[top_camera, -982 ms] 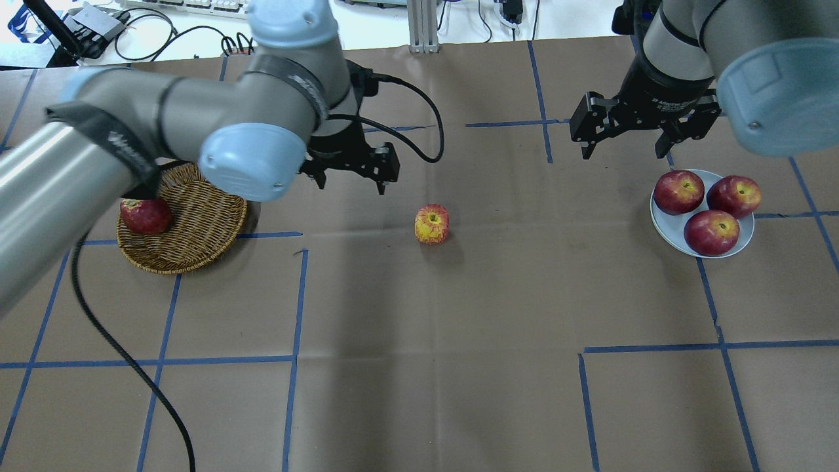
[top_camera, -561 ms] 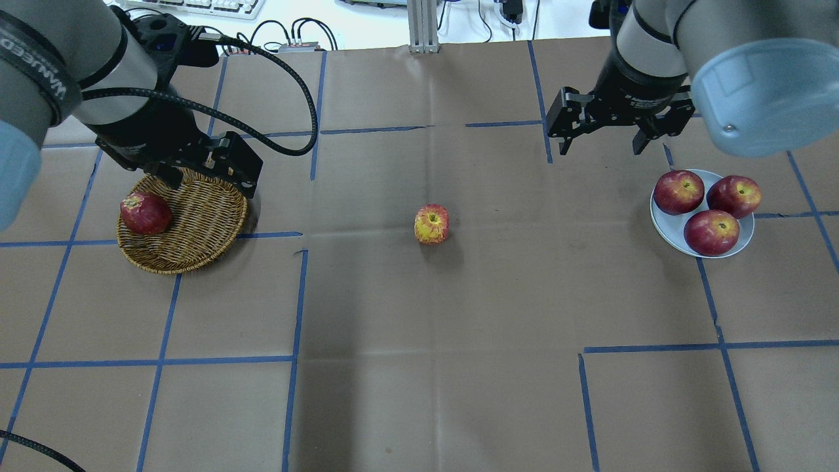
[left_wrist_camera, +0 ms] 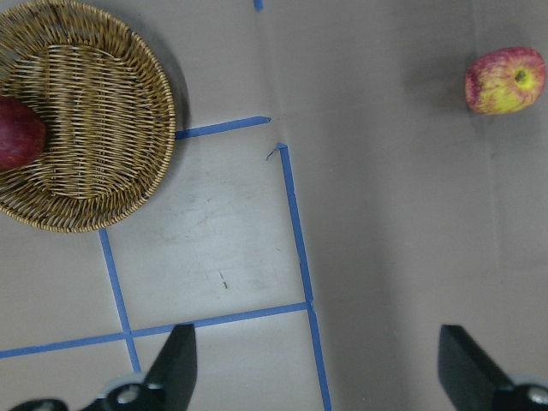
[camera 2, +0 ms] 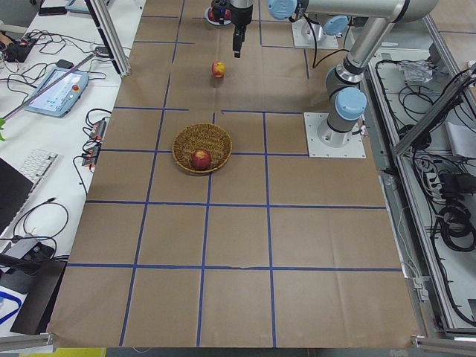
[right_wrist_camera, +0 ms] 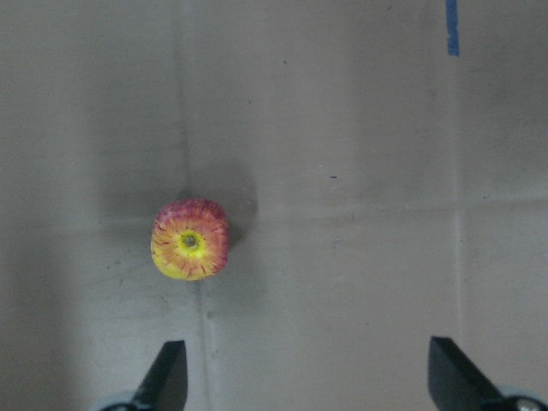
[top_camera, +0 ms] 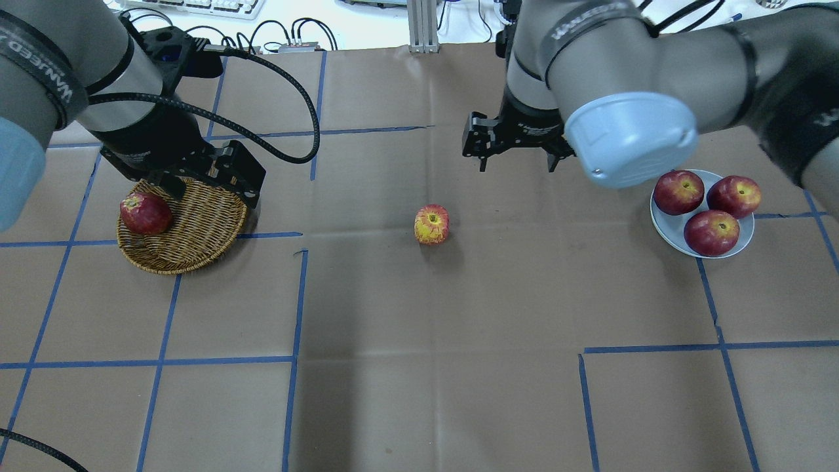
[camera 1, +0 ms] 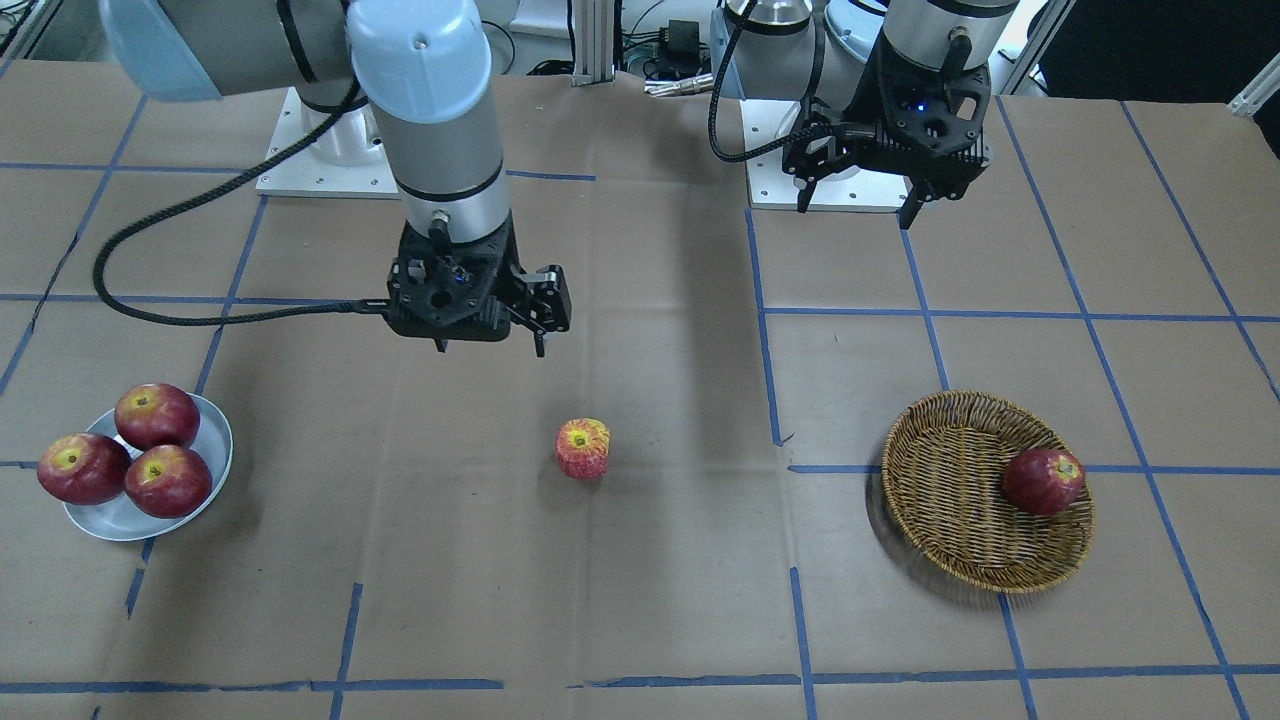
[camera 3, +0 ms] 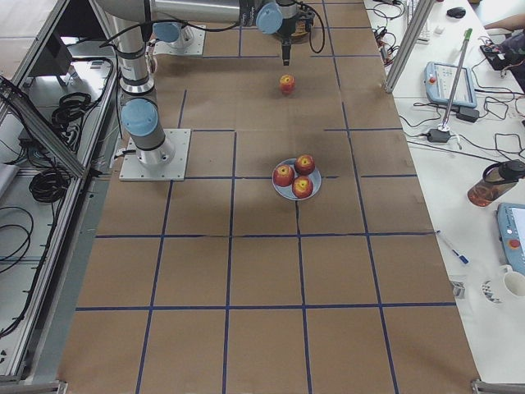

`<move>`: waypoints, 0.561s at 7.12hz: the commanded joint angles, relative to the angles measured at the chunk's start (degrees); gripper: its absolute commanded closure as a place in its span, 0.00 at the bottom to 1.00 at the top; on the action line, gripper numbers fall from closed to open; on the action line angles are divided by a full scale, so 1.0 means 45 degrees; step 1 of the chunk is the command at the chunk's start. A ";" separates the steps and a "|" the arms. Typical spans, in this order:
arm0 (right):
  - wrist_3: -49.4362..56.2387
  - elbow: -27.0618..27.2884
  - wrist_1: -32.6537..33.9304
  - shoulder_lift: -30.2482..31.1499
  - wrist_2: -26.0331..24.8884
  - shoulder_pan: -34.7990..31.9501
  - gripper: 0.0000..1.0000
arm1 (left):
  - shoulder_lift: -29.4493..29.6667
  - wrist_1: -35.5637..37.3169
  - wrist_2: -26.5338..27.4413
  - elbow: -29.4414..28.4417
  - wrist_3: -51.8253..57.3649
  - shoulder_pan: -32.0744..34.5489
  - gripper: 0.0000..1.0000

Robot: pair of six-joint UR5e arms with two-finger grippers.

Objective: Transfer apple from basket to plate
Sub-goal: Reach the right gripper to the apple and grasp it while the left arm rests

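The apple stands alone between the wicker basket and the grey-blue plate, and my right gripper should close on the sides of the pinkish-red streaked apple [camera 1: 583, 451] [right_wrist_camera: 190, 241].
The pinkish-red streaked apple [top_camera: 432, 224] stands alone on the brown table paper at mid-table, outside basket and plate; it also shows in the front view [camera 1: 583, 448] and both wrist views [left_wrist_camera: 505, 80] [right_wrist_camera: 189, 240]. The wicker basket [top_camera: 203, 226] is at the left, the grey-blue plate [top_camera: 665, 226] at the right. My right gripper [top_camera: 516, 164] hangs open and empty above the table, just beyond the apple. My left gripper [top_camera: 213, 190] is open and empty over the basket's far edge.
One dark red apple [top_camera: 145, 214] lies in the basket's left side. Three dark red apples [top_camera: 711, 232] fill the plate. The left arm's black cable [top_camera: 288, 85] loops above the table behind the basket. Blue tape lines cross the paper.
My right gripper has moved left from beside the plate to just behind the streaked apple. My left arm swung back left to the basket. Both stay open; the apple has not moved.
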State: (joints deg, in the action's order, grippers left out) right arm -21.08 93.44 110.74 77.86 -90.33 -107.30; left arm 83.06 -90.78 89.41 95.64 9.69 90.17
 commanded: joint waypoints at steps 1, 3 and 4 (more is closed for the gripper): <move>-0.0842 0.0055 0.1963 -0.1630 -0.0063 -0.0937 0.00 | 0.0078 0.0017 -0.0006 0.0093 0.0013 0.0021 0.01; -0.0843 0.0211 0.3141 -0.2766 -0.0083 -0.1135 0.00 | 0.0195 0.0017 -0.0006 0.0152 0.0072 0.0060 0.01; -0.0766 0.0482 0.3494 -0.3157 -0.0063 -0.1135 0.00 | 0.0215 -0.0003 0.0013 0.0172 0.0111 0.0080 0.01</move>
State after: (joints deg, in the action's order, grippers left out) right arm -24.72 94.54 123.98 66.23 -90.67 -112.19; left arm 83.87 -90.70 89.40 96.29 9.99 90.43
